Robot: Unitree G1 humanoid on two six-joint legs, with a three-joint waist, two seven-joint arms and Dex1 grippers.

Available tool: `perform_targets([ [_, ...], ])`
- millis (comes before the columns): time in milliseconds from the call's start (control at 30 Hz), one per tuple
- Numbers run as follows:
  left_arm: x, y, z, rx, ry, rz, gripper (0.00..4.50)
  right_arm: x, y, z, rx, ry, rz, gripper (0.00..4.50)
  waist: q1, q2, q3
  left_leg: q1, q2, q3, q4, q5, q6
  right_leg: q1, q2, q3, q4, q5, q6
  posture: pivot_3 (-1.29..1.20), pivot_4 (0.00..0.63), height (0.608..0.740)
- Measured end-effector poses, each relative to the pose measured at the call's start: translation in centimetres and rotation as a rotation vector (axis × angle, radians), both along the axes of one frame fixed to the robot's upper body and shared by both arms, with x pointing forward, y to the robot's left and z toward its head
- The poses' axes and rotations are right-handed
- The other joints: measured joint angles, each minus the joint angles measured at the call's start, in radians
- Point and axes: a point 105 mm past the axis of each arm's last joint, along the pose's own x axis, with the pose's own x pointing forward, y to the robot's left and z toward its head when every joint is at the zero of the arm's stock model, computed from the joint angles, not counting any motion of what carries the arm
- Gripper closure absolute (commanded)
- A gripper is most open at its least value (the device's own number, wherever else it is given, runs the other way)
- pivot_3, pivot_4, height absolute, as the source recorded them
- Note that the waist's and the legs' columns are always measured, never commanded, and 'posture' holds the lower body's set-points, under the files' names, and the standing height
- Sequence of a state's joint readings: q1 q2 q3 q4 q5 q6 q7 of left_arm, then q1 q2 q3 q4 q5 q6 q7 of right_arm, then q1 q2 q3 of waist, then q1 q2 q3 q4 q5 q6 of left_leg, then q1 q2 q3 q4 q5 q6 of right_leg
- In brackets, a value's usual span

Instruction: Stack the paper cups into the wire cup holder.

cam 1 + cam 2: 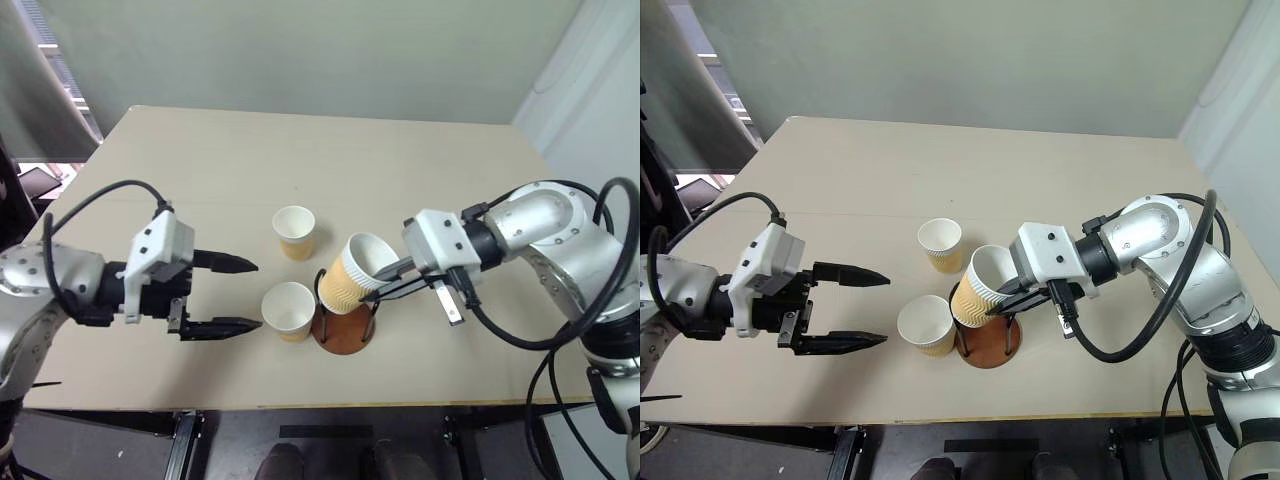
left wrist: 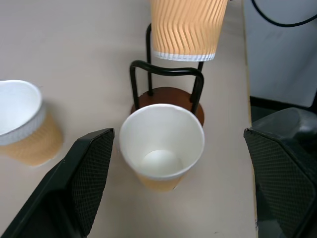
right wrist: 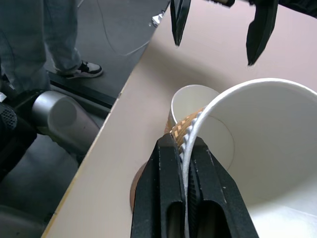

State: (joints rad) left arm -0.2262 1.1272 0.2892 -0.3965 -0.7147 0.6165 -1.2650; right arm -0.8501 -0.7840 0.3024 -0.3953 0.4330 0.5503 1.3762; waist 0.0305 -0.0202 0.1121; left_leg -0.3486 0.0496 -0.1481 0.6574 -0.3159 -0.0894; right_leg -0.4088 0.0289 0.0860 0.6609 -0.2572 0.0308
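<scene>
Next, my left gripper should grab the near cup's rim (image 1: pixel 285 330) (image 2: pixel 201 151) beside the wire cup holder, on the side facing the near table edge.
My right gripper (image 1: pixel 375 288) is shut on the rim of a ribbed tan paper cup (image 1: pixel 355 273); in the right wrist view its fingers (image 3: pixel 166 188) pinch the white rim. This cup hangs tilted over the wire cup holder (image 1: pixel 343 332), its bottom level with the tops of the black loops (image 2: pixel 166 69). A second cup (image 1: pixel 288 310) stands upright just left of the holder. A third cup (image 1: pixel 294 232) stands further back. My left gripper (image 1: pixel 257 295) is open, level above the table, pointing at the near cup (image 2: pixel 162 148) from the left.
The near table edge (image 1: pixel 300 405) runs close in front of the holder and the near cup. A person's legs (image 3: pixel 49 39) stand on the floor beside the table. A wall (image 1: pixel 580 90) stands at the right.
</scene>
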Motion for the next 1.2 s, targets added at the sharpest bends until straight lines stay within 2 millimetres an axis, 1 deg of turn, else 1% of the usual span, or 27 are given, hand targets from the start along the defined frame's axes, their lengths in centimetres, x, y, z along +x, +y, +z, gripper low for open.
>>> perform_targets([
  [433, -0.1, 0.0, 0.1, 0.009, -0.008, 0.005, 0.00, 0.7, 0.0, -0.6, -0.020, -0.016, -0.014, 4.47, 0.000, 0.000, 0.000, 0.000, 0.000, 0.000, 0.000, 0.000, 0.000, 0.000, 0.000, 0.000, 0.000, 0.000, 0.000, 0.00, 0.150, 0.740],
  [533, -0.1, 0.0, 0.1, 0.010, -0.009, 0.004, 0.00, 0.8, 0.0, -0.6, -0.022, -0.023, -0.018, 3.89, 0.000, 0.000, 0.000, 0.000, 0.000, 0.000, 0.000, 0.000, 0.000, 0.000, 0.000, 0.000, 0.000, 0.000, 0.000, 0.00, 0.150, 0.740],
  [733, -0.1, 0.0, 0.1, 0.010, -0.009, 0.002, 0.00, 0.9, 0.0, -0.7, -0.027, -0.027, -0.024, 1.82, 0.000, 0.000, 0.000, 0.000, 0.000, 0.000, 0.000, 0.000, 0.000, 0.000, 0.000, 0.000, 0.000, 0.000, 0.000, 0.00, 0.150, 0.740],
  [900, 0.0, -0.5, 0.3, 0.015, -0.015, -0.025, 0.00, 0.9, 0.0, -0.6, -0.022, -0.026, -0.026, 0.07, 0.000, 0.000, 0.000, 0.000, 0.000, 0.000, 0.000, 0.000, 0.000, 0.000, 0.000, 0.000, 0.000, 0.000, 0.000, 0.00, 0.150, 0.740],
  [967, -0.2, -1.1, -0.1, 0.028, 0.003, -0.070, 0.00, 1.3, -0.6, 0.2, 0.013, -0.003, -0.053, 0.03, 0.003, 0.000, 0.000, -0.001, 0.000, 0.000, 0.000, 0.000, 0.000, 0.000, 0.000, 0.000, 0.000, 0.000, 0.000, 0.00, 0.150, 0.740],
  [1033, -0.5, -1.6, -0.6, 0.044, 0.024, -0.118, 0.00, 1.9, -1.9, 1.4, 0.060, 0.011, -0.108, 0.03, 0.006, 0.000, 0.000, -0.001, -0.001, 0.000, 0.001, 0.000, 0.000, 0.000, -0.001, 0.000, 0.000, 0.000, 0.000, 0.00, 0.150, 0.740],
  [1100, -0.6, -2.1, -1.3, 0.078, 0.038, -0.162, 0.00, 1.9, -3.5, 3.1, 0.158, 0.063, -0.145, 0.03, 0.010, 0.000, 0.000, -0.001, -0.001, 0.000, 0.000, 0.000, 0.000, 0.000, -0.001, 0.000, -0.001, 0.000, 0.000, 0.00, 0.150, 0.740],
  [1133, -0.6, -2.5, -1.6, 0.108, 0.038, -0.198, 0.00, 1.4, -4.9, 3.8, 0.220, 0.110, -0.154, 0.03, 0.016, 0.000, 0.000, -0.002, -0.001, -0.001, 0.000, 0.000, 0.000, 0.001, -0.001, 0.000, -0.002, 0.000, 0.000, 0.00, 0.150, 0.740],
  [1200, -0.3, -2.9, -2.3, 0.154, 0.032, -0.240, 0.00, 1.0, -7.6, 4.4, 0.304, 0.187, -0.203, 0.03, 0.026, 0.000, 0.000, -0.001, -0.002, -0.001, 0.001, 0.000, -0.001, 0.002, -0.001, 0.000, -0.004, 0.000, 0.000, 0.00, 0.150, 0.740],
])
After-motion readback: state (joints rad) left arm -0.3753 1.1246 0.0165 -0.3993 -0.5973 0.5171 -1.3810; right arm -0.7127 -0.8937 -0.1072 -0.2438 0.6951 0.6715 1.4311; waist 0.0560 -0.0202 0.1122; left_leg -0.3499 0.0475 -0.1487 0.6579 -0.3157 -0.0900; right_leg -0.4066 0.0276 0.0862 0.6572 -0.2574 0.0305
